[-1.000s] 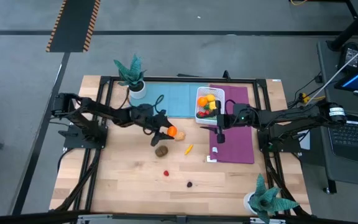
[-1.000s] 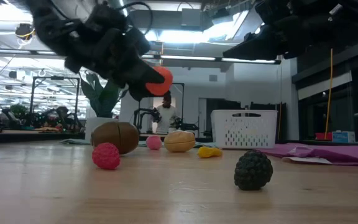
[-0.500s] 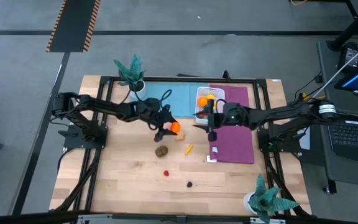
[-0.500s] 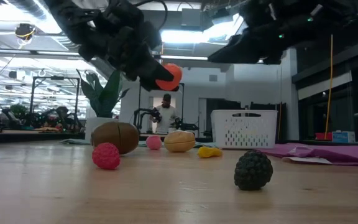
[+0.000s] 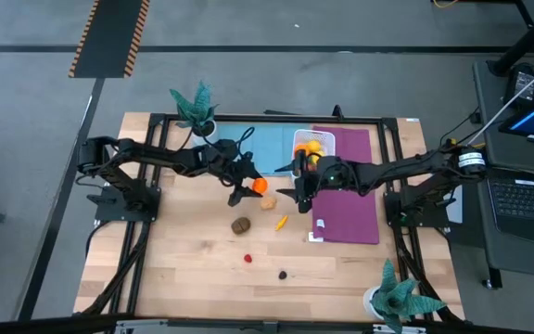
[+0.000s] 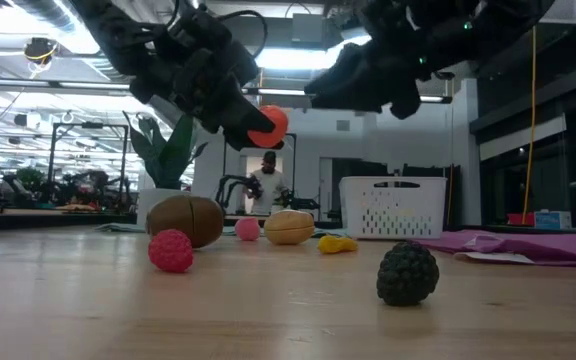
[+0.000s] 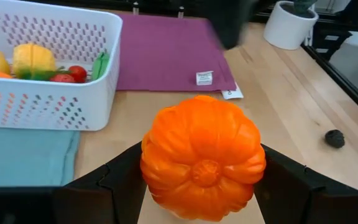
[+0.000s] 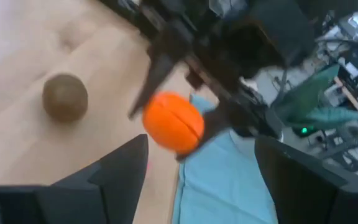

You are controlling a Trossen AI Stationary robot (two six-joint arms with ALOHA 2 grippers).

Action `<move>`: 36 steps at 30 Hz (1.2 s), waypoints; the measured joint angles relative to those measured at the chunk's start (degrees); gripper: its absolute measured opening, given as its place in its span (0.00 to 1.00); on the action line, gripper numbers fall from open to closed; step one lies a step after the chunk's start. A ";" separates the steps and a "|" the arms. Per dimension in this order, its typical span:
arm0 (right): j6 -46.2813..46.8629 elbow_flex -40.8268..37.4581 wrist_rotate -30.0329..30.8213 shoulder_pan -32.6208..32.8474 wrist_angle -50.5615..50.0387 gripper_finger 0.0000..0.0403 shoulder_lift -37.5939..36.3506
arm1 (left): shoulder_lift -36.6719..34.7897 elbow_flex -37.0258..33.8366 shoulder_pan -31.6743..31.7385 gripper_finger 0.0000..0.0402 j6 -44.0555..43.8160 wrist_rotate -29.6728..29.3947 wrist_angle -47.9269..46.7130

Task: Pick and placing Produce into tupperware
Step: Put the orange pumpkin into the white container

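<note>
The orange toy pumpkin sticks out from my left gripper's fingers. Next, my right gripper will grab the loose end (image 5: pixel 263 185) (image 8: pixel 168 127) of it.
An orange toy pumpkin (image 7: pixel 202 165) hangs above the middle of the table with my left gripper (image 5: pixel 248 189) shut on it. My right gripper (image 5: pixel 292 192) stands open just to the pumpkin's right, level with it and pointing at it (image 8: pixel 173 121); nothing is between its fingers (image 8: pixel 126 168). The white basket (image 5: pixel 312 155) sits at the far middle on the teal mat's edge and holds several pieces of produce (image 7: pixel 33 62). A brown round piece (image 5: pixel 240 224), a tan piece (image 5: pixel 269 202), a yellow piece (image 5: pixel 282 222), a red one (image 5: pixel 247 259) and a dark one (image 5: pixel 283 275) lie on the wood. My left gripper pinches the pumpkin between its two fingers (image 7: pixel 114 180), one on each of its opposite sides (image 7: pixel 151 168). The fingers come from the table's left, slanting a little downward. The pumpkin is lifted clear of the table (image 6: pixel 266 125).
A teal mat (image 5: pixel 262 148) and a purple mat (image 5: pixel 350 209) lie at the far middle and right. Potted plants stand at the far left (image 5: pixel 197 116) and near right (image 5: pixel 397 297). Bare wood lies along the near left.
My right gripper has swung toward the table's left, rolling as it went, and now stands close to the pumpkin. My left gripper has carried the pumpkin a little toward the far edge, still clear of the table.
</note>
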 joint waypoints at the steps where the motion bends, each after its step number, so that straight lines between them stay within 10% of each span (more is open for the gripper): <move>1: -0.02 0.19 -0.02 0.43 0.09 0.72 0.00 | 0.00 0.00 0.28 0.59 0.00 0.00 -0.09; 36: -16.72 17.84 -2.68 2.54 -10.39 0.70 17.15 | -1.03 0.04 0.58 0.59 -3.04 7.55 -4.52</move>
